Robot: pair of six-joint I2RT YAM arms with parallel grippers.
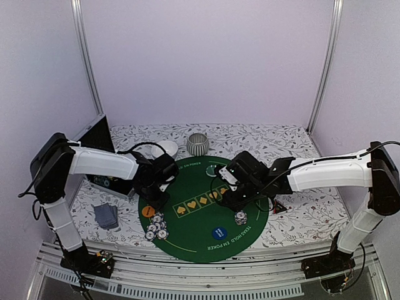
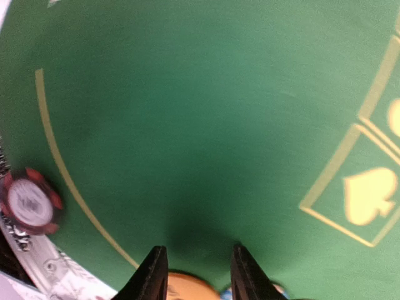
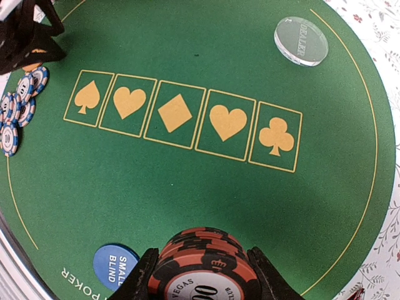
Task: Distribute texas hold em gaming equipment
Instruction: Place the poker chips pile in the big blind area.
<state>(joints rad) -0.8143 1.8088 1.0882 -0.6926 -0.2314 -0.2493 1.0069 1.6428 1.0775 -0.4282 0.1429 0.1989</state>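
Note:
I need to use my right gripper to let go of the red-black poker chips, now held well above the mat, on the green mat [image 1: 175, 232] [image 3: 44, 140] next to the loose blue chips.
My right gripper [image 3: 203, 251] is shut on a stack of red-black poker chips [image 3: 206, 275], held well above the round green mat [image 3: 187, 187] near the blue "small blind" disc [image 3: 115, 265]. In the top view that stack [image 1: 240, 217] sits at the mat's right front. My left gripper [image 2: 197, 250] hovers just above the mat with its fingers apart and nothing between the tips. The orange disc [image 2: 190, 289] lies just behind them, on the mat's left edge [image 1: 147, 211]. Loose chips [image 1: 156, 228] lie in front of it. A pale dealer disc [image 3: 300, 40] rests at the mat's far side.
Grey-blue cards [image 1: 106, 215] are piled on the flowered cloth left of the mat. A white bowl [image 1: 165, 149] and a striped grey bowl [image 1: 197, 144] stand behind the mat. A dark box [image 1: 94, 134] leans at the back left. One red-black chip [image 2: 30, 201] lies at the mat's rim.

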